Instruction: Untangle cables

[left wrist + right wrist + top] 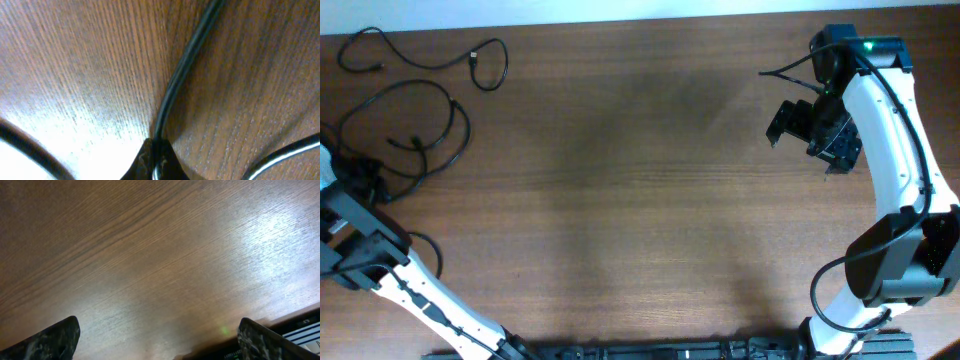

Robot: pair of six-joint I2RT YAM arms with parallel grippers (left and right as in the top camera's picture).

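Observation:
The robot's left gripper needs to release the black cable on the wood (378,246) in front of the larger cable loop.
Thin black cables lie at the table's far left in the overhead view. One cable (430,55) with a small plug lies in a loose curve at the back left. Another cable (415,125) forms a larger loop just below it. My left gripper (365,185) sits at the loop's lower left edge and is shut on a third cable; in the left wrist view the black cord (185,70) runs straight into the closed jaws (156,162). My right gripper (810,128) hangs open and empty at the back right, far from the cables; its two fingertips (159,337) frame bare wood.
The wooden table (640,180) spans the whole view. The left arm's body (360,250) lies along the left front edge, the right arm (890,130) along the right edge. A dark strip (300,330) shows at the table's edge in the right wrist view.

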